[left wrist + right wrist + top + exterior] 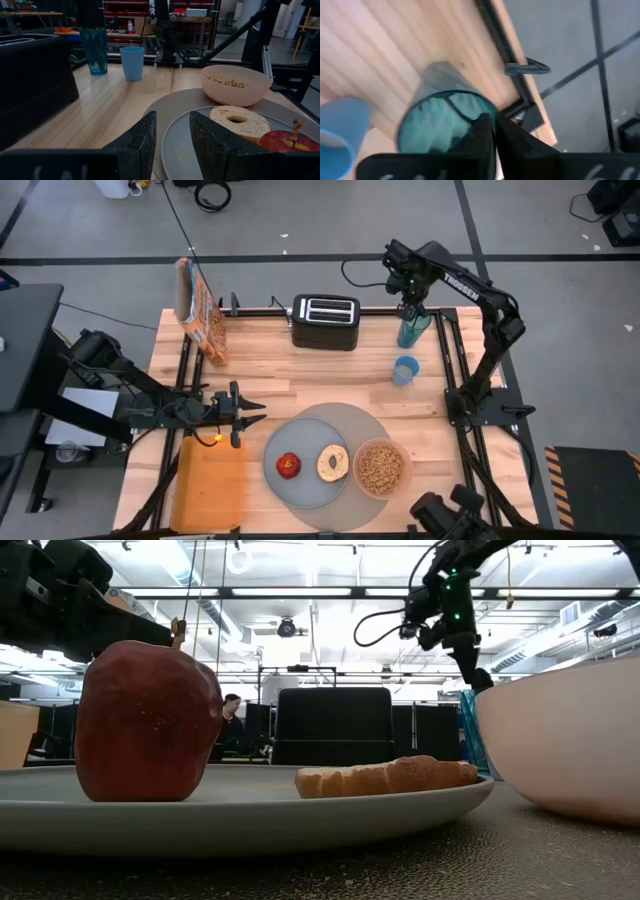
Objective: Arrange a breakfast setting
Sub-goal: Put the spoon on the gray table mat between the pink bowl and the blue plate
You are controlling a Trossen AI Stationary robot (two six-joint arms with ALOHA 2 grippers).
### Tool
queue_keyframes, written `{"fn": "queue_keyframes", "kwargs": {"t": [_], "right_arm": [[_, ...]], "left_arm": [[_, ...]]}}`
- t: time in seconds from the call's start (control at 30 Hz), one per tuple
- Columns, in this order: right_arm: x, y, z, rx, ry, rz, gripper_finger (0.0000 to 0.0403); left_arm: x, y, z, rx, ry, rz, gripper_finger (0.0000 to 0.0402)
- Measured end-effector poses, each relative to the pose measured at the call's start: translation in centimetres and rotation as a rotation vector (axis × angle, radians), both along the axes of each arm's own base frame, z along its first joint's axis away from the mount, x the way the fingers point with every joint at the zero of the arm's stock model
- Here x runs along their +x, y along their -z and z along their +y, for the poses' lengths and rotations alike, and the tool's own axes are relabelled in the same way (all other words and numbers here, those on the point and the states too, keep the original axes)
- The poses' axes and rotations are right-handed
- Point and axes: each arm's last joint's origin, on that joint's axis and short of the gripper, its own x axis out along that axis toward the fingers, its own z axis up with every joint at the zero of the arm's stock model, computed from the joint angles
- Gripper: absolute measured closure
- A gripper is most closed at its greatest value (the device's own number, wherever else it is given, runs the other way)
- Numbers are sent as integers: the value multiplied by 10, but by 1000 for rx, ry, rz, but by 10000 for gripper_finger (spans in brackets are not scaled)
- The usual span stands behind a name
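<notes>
My right gripper needs to open, as it is shut at the rim of the teal glass where a spoon leans inside, and pinch only the spoon's head (473,123) before lifting it out.
A large round grey mat (372,423) lies at the table's near middle. On it rests a smaller grey plate (306,487) carrying a red apple (289,466) and a bagel (332,463). Beside the plate, a pink bowl (381,467) of cereal stands on the mat. A dark spoon shows in the teal glass. My left gripper (248,412) is open and empty, low over the table just left of the mat, pointing at it. My right gripper (410,312) is at the far right, shut at the rim of a teal glass (410,332) with a dark spoon in it. My right gripper does not have the dark spoon's head between its two fingers, and the spoon leans with its lower end inside the teal glass. The fingers come from above, pointing down. The glass stands upright, and in the left wrist view its base (98,71) looks set on the table.
A light blue cup (405,370) stands just in front of the teal glass. A black toaster (325,322) stands at the far middle and a cereal box (200,310) at the far left. A flat orange tray (210,480) lies near left.
</notes>
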Motion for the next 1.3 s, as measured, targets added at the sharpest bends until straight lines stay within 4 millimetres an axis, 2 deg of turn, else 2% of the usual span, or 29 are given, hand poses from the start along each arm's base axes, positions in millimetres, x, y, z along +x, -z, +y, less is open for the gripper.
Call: {"fn": "queue_keyframes", "kwargs": {"t": [0.33, 0.63, 0.83, 1.03, 1.3], "right_arm": [[-1, -1, 0, -34, -13, 50, 284], [-7, -10, 8, -65, -54, 115, 253], [-10, -8, 8, -35, -56, 117, 248], [-15, 7, 3, -18, -48, 144, 255], [-12, 14, 0, -44, -64, 137, 284]], "left_arm": [[0, 0, 0, 0, 0, 0, 276], [0, 0, 0, -1, 0, 0, 276], [0, 0, 0, -1, 0, 0, 276], [0, 0, 0, -2, 0, 0, 276], [0, 0, 0, -1, 0, 0, 276]]}}
